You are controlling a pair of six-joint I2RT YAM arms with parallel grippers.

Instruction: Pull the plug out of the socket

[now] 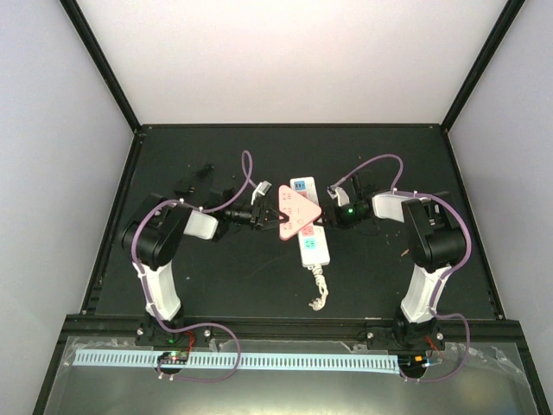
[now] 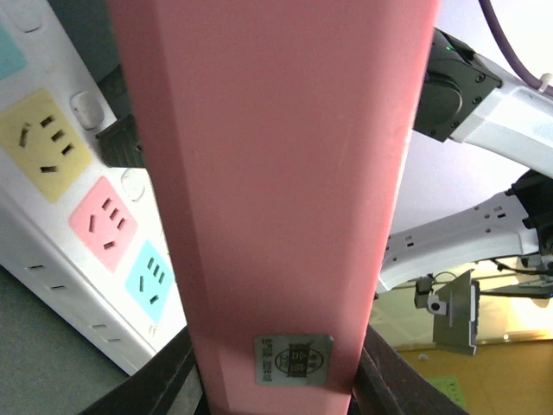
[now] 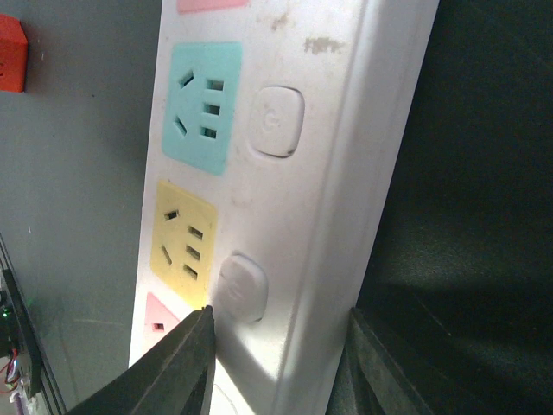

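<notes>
My left gripper should let the pink plug go on the dark table (image 1: pixel 168 264) under the black elbow of its own arm.
The socket (image 1: pixel 313 246) is a long white power strip with pastel outlet faces, lying mid-table. A pink triangular plug (image 1: pixel 294 213) sits over its middle. My left gripper (image 1: pixel 268 216) is shut on the plug from the left. In the left wrist view the plug (image 2: pixel 276 173) fills the frame between my fingers (image 2: pixel 164 385), with the socket (image 2: pixel 60 216) behind it on the left. I cannot tell whether its prongs are still in. My right gripper (image 1: pixel 332 213) is shut on the socket's right edge. The right wrist view shows the socket (image 3: pixel 294 173) between my fingers (image 3: pixel 186 372).
The socket's short frayed cord stub (image 1: pixel 319 290) trails toward the near edge. A small white camera mount is fixed on my left gripper. A red object (image 3: pixel 10 54) shows at the right wrist view's top left. Black frame rails border the dark table (image 1: pixel 216 268).
</notes>
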